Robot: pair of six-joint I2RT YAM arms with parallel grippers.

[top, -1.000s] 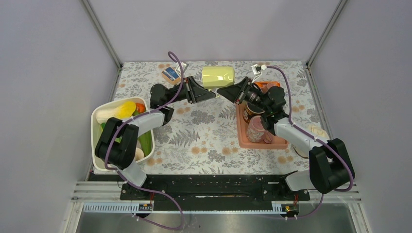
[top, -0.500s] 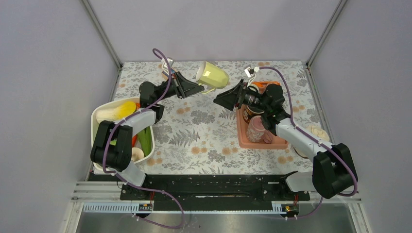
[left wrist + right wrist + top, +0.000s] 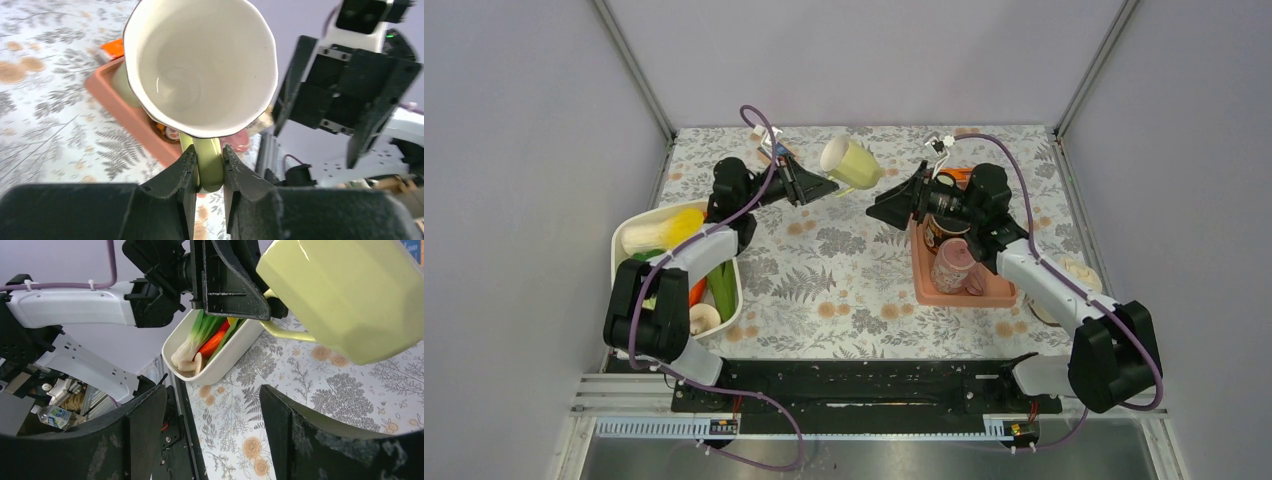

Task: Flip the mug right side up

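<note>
Next, my left gripper sets the mug down upright on the table [image 3: 773,188] between the small orange sponge with the blue label and the white tub.
The pale yellow-green mug [image 3: 854,163] hangs in the air over the back middle of the table, tilted, its white inside turned towards my left arm. My left gripper [image 3: 827,184] is shut on its handle; in the left wrist view the handle [image 3: 207,167] sits pinched between the jaws of the left gripper [image 3: 209,151], and the mug's mouth [image 3: 200,65] faces the camera. My right gripper [image 3: 879,206] stands open just right of the mug, touching nothing. In the right wrist view the mug [image 3: 345,295] floats beyond the right gripper [image 3: 212,407].
A white tub [image 3: 617,262] of vegetables stands at the left edge. A pink tray [image 3: 964,298] on the right holds a standing pink cup [image 3: 951,265] and a dark mug. A small orange sponge with a blue label [image 3: 774,150] lies at the back.
The right gripper has opened, staying almost where it was. The left arm has swung the mug down and to the left, tilting its mouth upward.
</note>
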